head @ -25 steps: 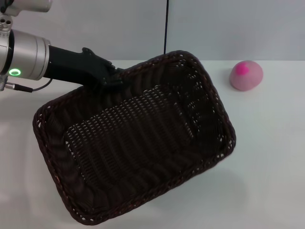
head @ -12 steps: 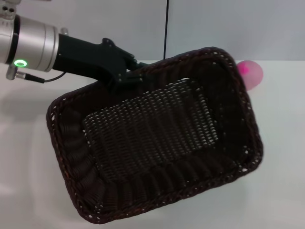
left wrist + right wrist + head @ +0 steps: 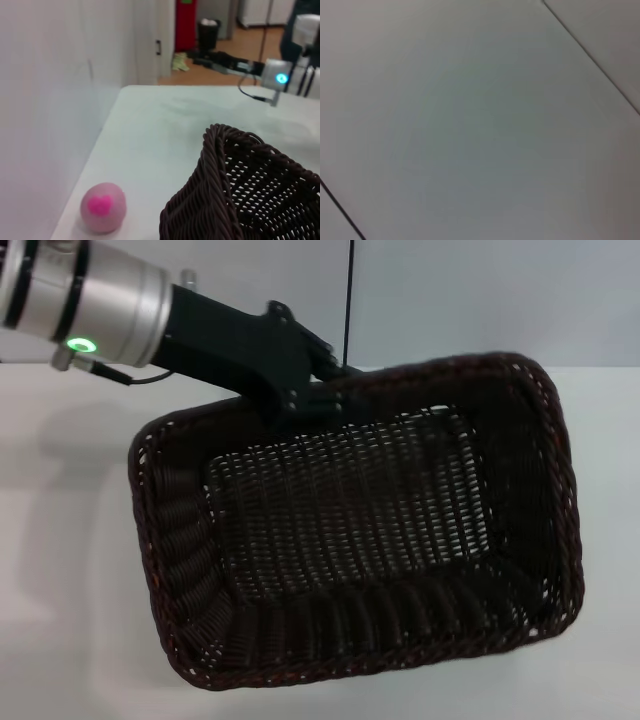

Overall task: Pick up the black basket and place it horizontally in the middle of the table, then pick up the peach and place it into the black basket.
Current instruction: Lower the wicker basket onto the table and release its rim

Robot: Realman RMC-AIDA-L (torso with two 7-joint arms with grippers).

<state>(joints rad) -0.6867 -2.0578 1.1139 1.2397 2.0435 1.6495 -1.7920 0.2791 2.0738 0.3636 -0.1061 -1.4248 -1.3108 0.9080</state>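
Note:
I'll lay the black basket, now held tilted off the table, flat with my left gripper on the white table (image 3: 393, 452) near the wall, beside the peach.
The black basket (image 3: 350, 530) is held off the white table (image 3: 60, 540), tilted, with its open inside facing the head camera. My left gripper (image 3: 318, 400) is shut on the basket's far long rim, near the middle. A corner of the basket also shows in the left wrist view (image 3: 240, 190). The peach (image 3: 102, 207), pale pink with a magenta spot, lies on the table (image 3: 165, 125) close to the wall, beside that basket end. In the head view the peach is hidden behind the basket. My right gripper is out of the head view.
A wall runs along the table's far edge (image 3: 480, 300). Part of my right arm, with a lit ring (image 3: 281, 78), shows at the table's far side in the left wrist view. The right wrist view shows only a plain grey surface.
My left arm has carried the basket to the right and turned it closer to level with the table's edge. The basket now covers the peach in the head view.

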